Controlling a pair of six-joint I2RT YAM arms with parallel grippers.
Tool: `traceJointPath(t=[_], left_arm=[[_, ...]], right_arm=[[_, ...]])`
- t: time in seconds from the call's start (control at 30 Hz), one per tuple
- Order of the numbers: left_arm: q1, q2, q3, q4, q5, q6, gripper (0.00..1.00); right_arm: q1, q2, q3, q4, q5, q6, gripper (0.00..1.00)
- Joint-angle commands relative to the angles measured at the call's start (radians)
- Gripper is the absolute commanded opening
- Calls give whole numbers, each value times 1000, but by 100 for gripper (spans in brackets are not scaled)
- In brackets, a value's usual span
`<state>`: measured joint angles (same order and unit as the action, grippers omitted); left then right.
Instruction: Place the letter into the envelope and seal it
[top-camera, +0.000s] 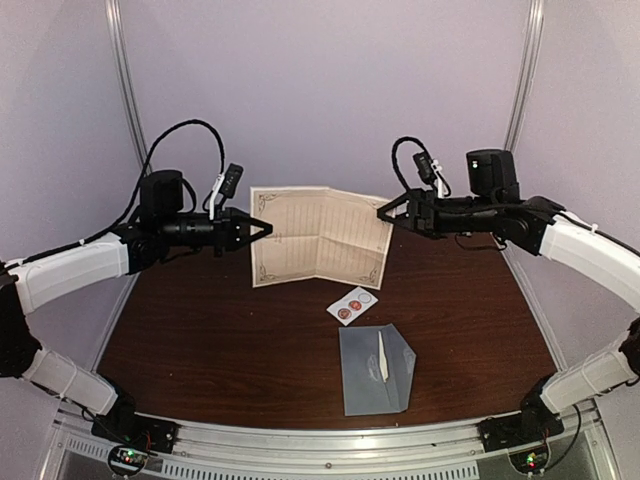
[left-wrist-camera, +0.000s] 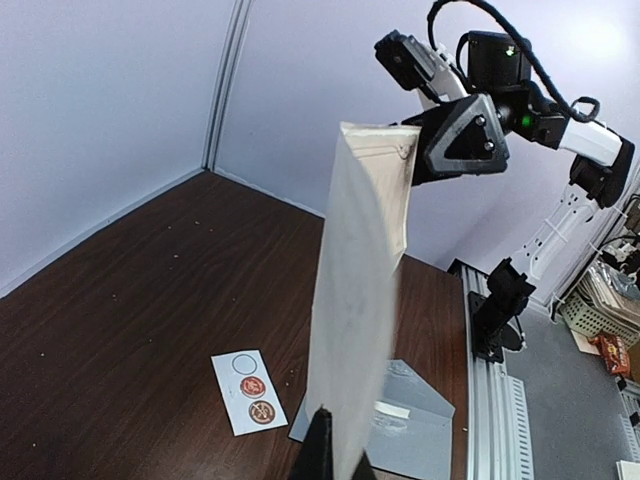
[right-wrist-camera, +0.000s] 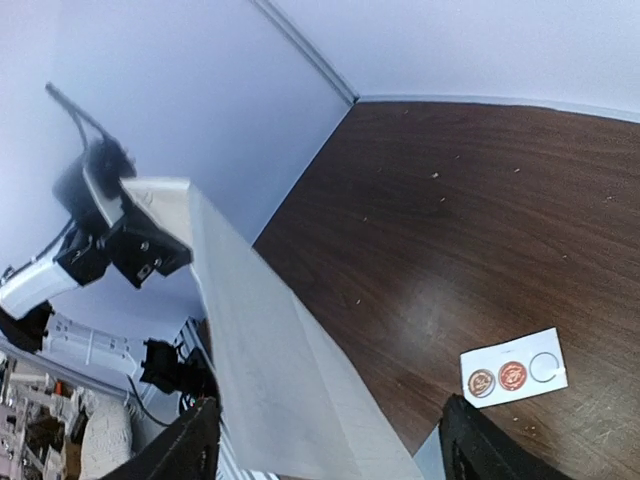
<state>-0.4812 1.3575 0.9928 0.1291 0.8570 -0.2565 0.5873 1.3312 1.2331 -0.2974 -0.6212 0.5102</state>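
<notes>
The open letter is too wide; my right gripper, at its outer edge, should move in and take the centre fold (top-camera: 319, 237) to fit the envelope.
The letter (top-camera: 320, 235), a cream sheet with an ornate border and a centre fold, hangs in the air above the table's far side. My left gripper (top-camera: 268, 229) is shut on its left edge; in the left wrist view the sheet (left-wrist-camera: 365, 300) rises edge-on from the closed fingers (left-wrist-camera: 335, 450). My right gripper (top-camera: 383, 212) stands open at the sheet's right edge, its fingers spread wide on either side of the paper (right-wrist-camera: 270, 370). The grey-blue envelope (top-camera: 375, 368) lies flat near the front, flap open, a white strip on it.
A small white card with two red round stickers (top-camera: 352, 304) lies on the dark wood table (top-camera: 200, 340) between the letter and the envelope. Pale walls enclose the back and sides. A metal rail (top-camera: 330, 440) with the arm bases runs along the near edge.
</notes>
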Motion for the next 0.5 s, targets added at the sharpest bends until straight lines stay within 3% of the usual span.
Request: traceJointPath(t=[0.0, 0.13, 0.3, 0.47], left_arm=[[4, -30, -14, 66, 42, 1, 0], [4, -37, -18, 78, 62, -1, 0], [4, -48, -23, 93, 77, -5, 0], [5, -52, -28, 99, 79, -5, 0]], right_arm=[[-106, -104, -83, 103, 107, 44, 83], [-162, -151, -156, 157, 163, 71, 89], [-182, -103, -215, 140, 257, 44, 90], [-173, -28, -260, 191, 169, 2, 90]])
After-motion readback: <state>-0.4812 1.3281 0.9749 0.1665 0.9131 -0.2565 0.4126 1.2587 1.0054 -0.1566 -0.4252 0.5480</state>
